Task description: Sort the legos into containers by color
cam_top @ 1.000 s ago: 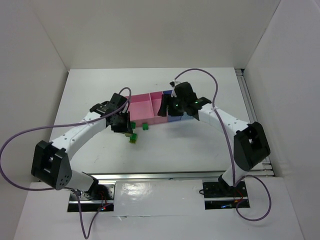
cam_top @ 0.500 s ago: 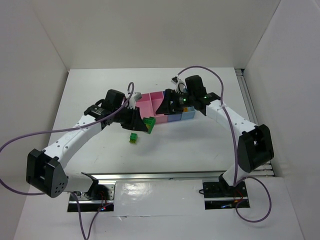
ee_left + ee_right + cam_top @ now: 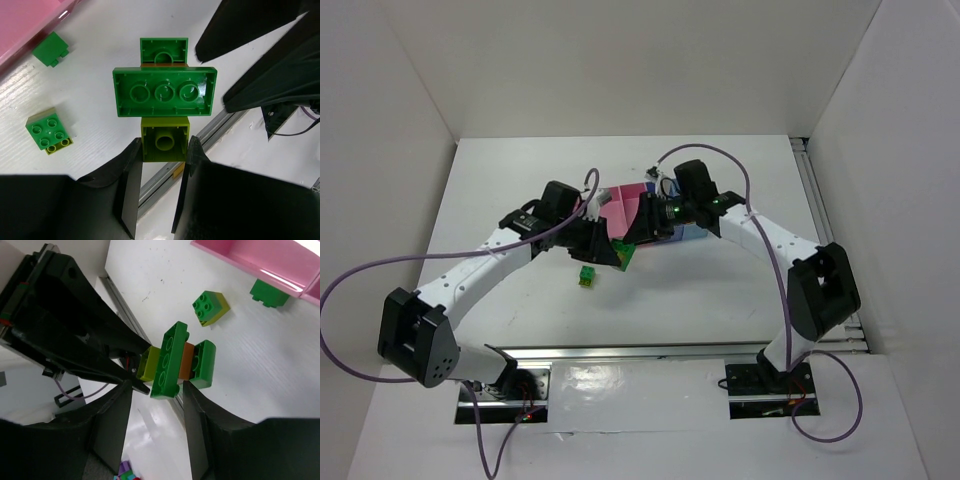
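I should release the lime brick from my left gripper in the dark blue bin (image 3: 664, 195) next to the pink bin.
My left gripper (image 3: 162, 145) is shut on the lime brick (image 3: 165, 145) at the end of a lego stack held above the table. The stack goes on with a wide dark green brick (image 3: 165, 92), an orange brick (image 3: 187, 359) and a green end brick (image 3: 164, 50). My right gripper (image 3: 156, 390) is open, with its jaws on either side of the stack's wide green brick (image 3: 170, 360), not closed on it. In the top view the two grippers meet at the stack (image 3: 623, 252), in front of the pink bin (image 3: 620, 205).
A green-on-lime 2x2 brick (image 3: 587, 275) lies on the table, and shows in the left wrist view (image 3: 48, 132) too. A small dark green brick (image 3: 51, 49) lies by the pink bin's wall (image 3: 25, 20). The blue bins (image 3: 692, 232) are mostly hidden behind the right arm.
My left gripper has risen from the table with the lego stack and turned towards the right arm. My right gripper has come from over the bins to the stack.
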